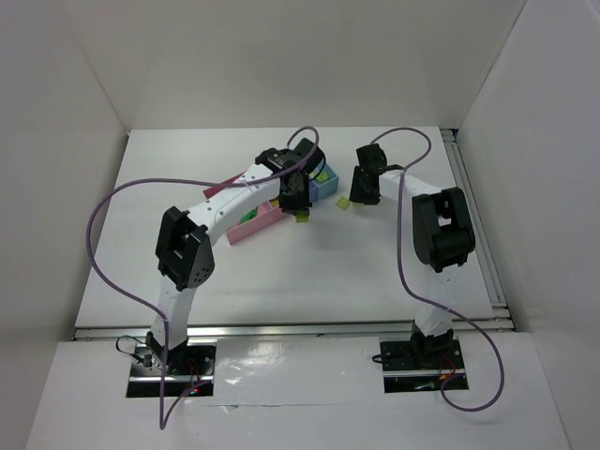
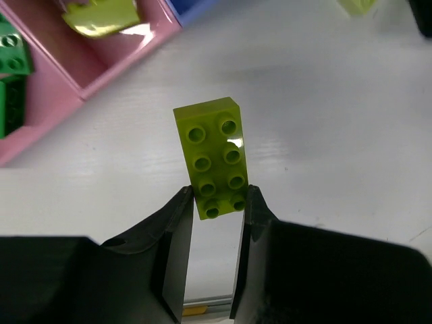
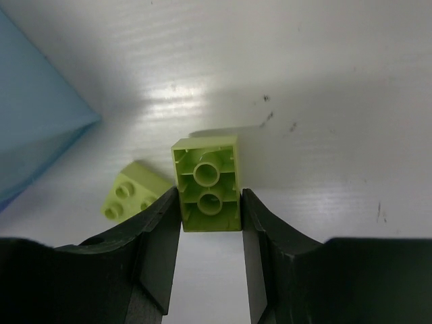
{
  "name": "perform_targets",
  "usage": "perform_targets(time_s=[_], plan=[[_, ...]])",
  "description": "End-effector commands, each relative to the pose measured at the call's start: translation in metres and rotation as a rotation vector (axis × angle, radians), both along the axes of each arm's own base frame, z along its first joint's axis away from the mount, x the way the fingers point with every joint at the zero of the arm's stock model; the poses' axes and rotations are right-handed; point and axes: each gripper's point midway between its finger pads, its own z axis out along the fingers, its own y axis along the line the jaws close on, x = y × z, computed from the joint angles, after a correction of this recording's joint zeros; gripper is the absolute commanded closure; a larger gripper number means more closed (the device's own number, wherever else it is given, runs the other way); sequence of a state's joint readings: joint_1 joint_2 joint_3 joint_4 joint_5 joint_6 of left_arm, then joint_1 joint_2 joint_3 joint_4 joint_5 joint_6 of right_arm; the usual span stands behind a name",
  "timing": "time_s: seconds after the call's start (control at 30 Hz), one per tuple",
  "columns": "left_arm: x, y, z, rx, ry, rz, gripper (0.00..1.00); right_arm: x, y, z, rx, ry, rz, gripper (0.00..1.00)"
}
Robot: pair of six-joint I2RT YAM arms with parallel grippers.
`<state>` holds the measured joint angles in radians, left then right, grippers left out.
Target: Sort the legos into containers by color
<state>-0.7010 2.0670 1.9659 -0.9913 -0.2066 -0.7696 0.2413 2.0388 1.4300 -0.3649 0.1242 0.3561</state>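
The robot's right gripper should release the yellow-green lego inside the light blue bin (image 1: 320, 179), toward the front end of that bin.
My left gripper (image 2: 217, 196) is shut on the near end of a yellow-green lego (image 2: 216, 158), a long brick with its studs facing the camera, well above the white table. It hangs beside the pink containers (image 2: 115, 74), which hold a yellow-green brick (image 2: 101, 17) and dark green bricks (image 2: 13, 54). My right gripper (image 3: 209, 199) is shut on a pale yellow-green lego (image 3: 206, 179) with its hollow underside showing. From above, the left gripper (image 1: 300, 208) sits at the bins' front and the right gripper (image 1: 361, 195) to their right.
A small pale green brick (image 3: 131, 192) lies on the table just left of the right fingers. The light blue bin (image 3: 34, 128) stands further left of it. A blue bin corner (image 2: 192, 7) adjoins the pink bins. White walls enclose the table (image 1: 375, 272).
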Motion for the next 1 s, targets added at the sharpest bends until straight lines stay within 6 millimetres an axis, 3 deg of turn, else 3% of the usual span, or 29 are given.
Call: perform_targets(time_s=[0.0,0.07,0.1,0.3,0.43,0.5,0.57,0.67,0.73,0.8,0.97], plan=[[0.025,0.027,0.018,0.023,-0.044,0.042,0.67,0.0,-0.006,0.04,0.02,-0.099,-0.038,0.72],[0.035,0.033,0.022,0.015,-0.055,0.066,0.67,-0.001,-0.008,0.052,0.02,-0.126,-0.043,0.72],[0.037,0.036,0.022,0.011,-0.05,0.065,0.67,-0.006,-0.009,0.047,0.014,-0.104,-0.043,0.72],[0.069,0.062,0.02,-0.027,-0.048,0.143,0.67,-0.013,-0.017,0.067,-0.006,-0.137,-0.065,0.72],[0.087,0.074,-0.001,-0.034,-0.027,0.204,0.67,-0.011,-0.014,0.081,0.013,-0.166,-0.057,0.74],[0.097,0.073,-0.003,-0.056,-0.031,0.218,0.57,-0.007,-0.009,0.093,0.037,-0.185,-0.042,0.74],[0.1,0.07,-0.014,-0.076,0.001,0.195,0.34,-0.003,0.002,0.104,0.065,-0.206,-0.002,0.74],[0.106,0.065,-0.012,-0.089,-0.02,0.17,0.17,0.012,0.031,0.128,0.105,-0.264,0.079,0.74],[0.105,0.064,-0.006,-0.098,-0.028,0.156,0.17,0.023,0.047,0.136,0.114,-0.275,0.122,0.74],[0.108,0.063,0.018,-0.127,-0.079,0.153,0.17,0.037,0.06,0.139,0.11,-0.284,0.15,0.74],[0.098,0.077,0.044,-0.124,-0.122,0.164,0.18,0.049,0.086,0.132,0.107,-0.287,0.192,0.74]])
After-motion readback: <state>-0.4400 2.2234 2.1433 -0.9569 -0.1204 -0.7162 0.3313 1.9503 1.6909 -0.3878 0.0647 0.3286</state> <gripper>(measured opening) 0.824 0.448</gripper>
